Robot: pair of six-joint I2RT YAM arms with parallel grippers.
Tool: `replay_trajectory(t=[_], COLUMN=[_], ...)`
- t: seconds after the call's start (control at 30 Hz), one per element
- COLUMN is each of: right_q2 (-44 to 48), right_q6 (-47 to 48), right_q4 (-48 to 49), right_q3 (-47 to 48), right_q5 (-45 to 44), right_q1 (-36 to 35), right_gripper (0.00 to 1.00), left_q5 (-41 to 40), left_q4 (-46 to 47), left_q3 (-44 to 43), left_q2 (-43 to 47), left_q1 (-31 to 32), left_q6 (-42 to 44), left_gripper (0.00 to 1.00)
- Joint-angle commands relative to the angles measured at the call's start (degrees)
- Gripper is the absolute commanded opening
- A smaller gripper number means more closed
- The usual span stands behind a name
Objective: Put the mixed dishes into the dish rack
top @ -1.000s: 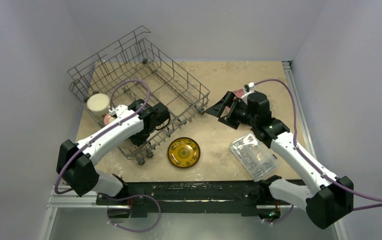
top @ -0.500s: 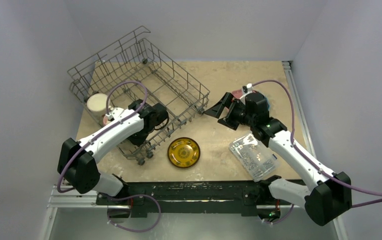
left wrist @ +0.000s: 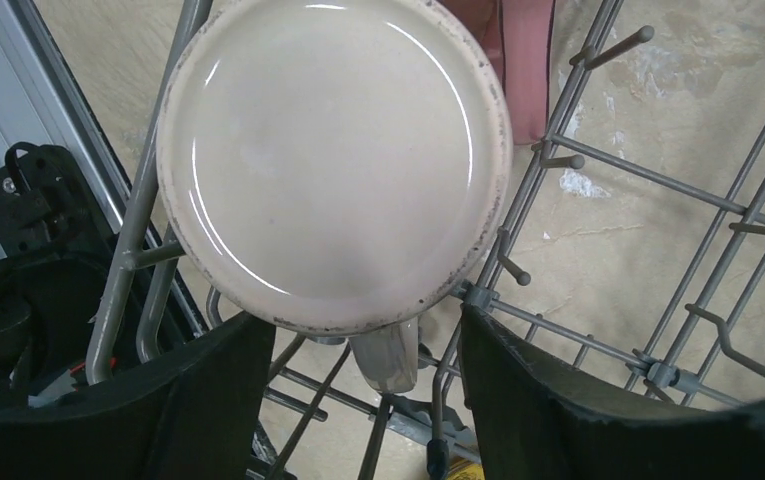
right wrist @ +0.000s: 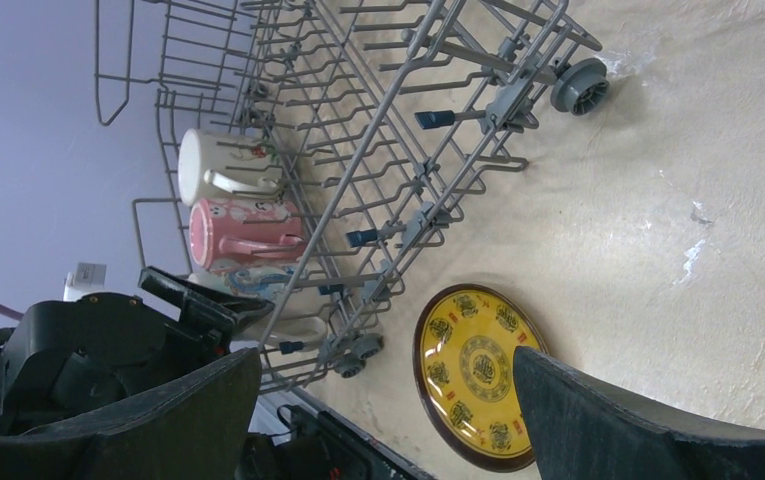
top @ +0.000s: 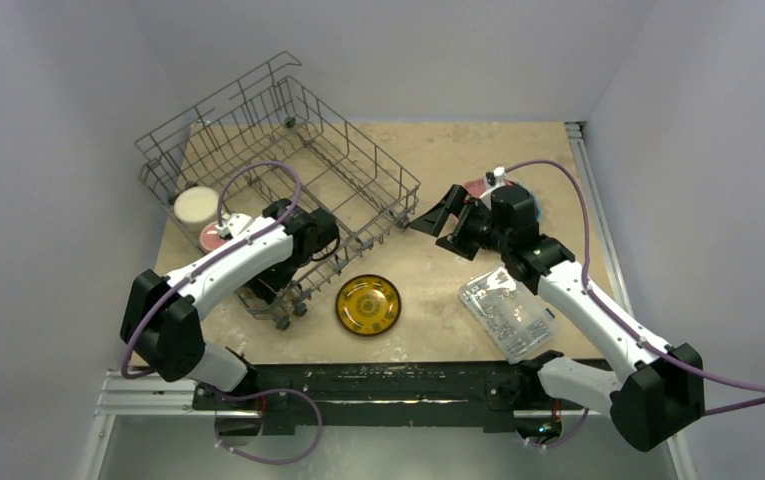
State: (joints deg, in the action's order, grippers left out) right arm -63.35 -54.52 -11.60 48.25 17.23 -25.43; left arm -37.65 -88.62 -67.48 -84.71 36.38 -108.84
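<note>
The rim (top: 399, 299) of the yellow plate, facing the clear plastic box, is next for my right gripper to close on.
The grey wire dish rack (top: 353, 170) stands at the back left. Inside its left end an upturned cream mug (top: 196, 205) sits beside a pink mug (top: 208, 238). My left gripper (top: 266, 288) reaches into the rack's near corner. In the left wrist view it is open (left wrist: 363, 335) around the handle (left wrist: 386, 358) of another cream mug (left wrist: 333, 160), bottom facing me, with a gap on both sides. The pink mug (left wrist: 523, 60) lies just beyond. A small yellow patterned plate (top: 368, 304) lies flat on the table. My right gripper (top: 438, 222) hovers open and empty, right of the rack.
A clear plastic box of small metal parts (top: 506, 315) lies at the near right. A small reddish object (top: 476, 187) peeks out behind my right wrist. The rack's wheel (right wrist: 578, 85) and tines stand close to the plate (right wrist: 478, 375).
The left jaws have opened off the cream mug's handle, and the mug stays in the rack. The right gripper dipped slightly, then held still.
</note>
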Motion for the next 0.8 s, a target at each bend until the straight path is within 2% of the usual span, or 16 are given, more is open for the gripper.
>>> replay_trajectory(t=[0.0, 0.2, 0.33, 0.63, 0.77], right_q2=[0.6, 0.3, 0.1, 1.3, 1.2], right_q6=[0.1, 0.1, 0.9, 15.7, 21.7], right_q4=[2.4, 2.6, 3.0, -2.9, -5.8], right_q3=[-0.5, -0.7, -0.8, 2.5, 2.2], right_q5=[-0.6, -0.7, -0.3, -3.9, -4.5], right_q1=[0.1, 0.0, 0.0, 0.1, 0.0], right_gripper=[0.99, 0.99, 0.99, 0.99, 0.99], left_q5=[-2.2, -0.2, 2.8, 10.2, 18.2], left_q4=[-10.4, -5.8, -2.5, 11.7, 19.7], left_q3=[0.4, 0.1, -0.7, -6.5, -9.7], left_q2=[2.3, 5.9, 10.2, 25.2, 30.1], left_q1=[-0.2, -0.2, -0.2, -0.2, -0.2], left_q6=[2.6, 10.9, 18.2, 50.9, 65.6], left_gripper=[0.71, 0.8, 0.82, 0.83, 0.87])
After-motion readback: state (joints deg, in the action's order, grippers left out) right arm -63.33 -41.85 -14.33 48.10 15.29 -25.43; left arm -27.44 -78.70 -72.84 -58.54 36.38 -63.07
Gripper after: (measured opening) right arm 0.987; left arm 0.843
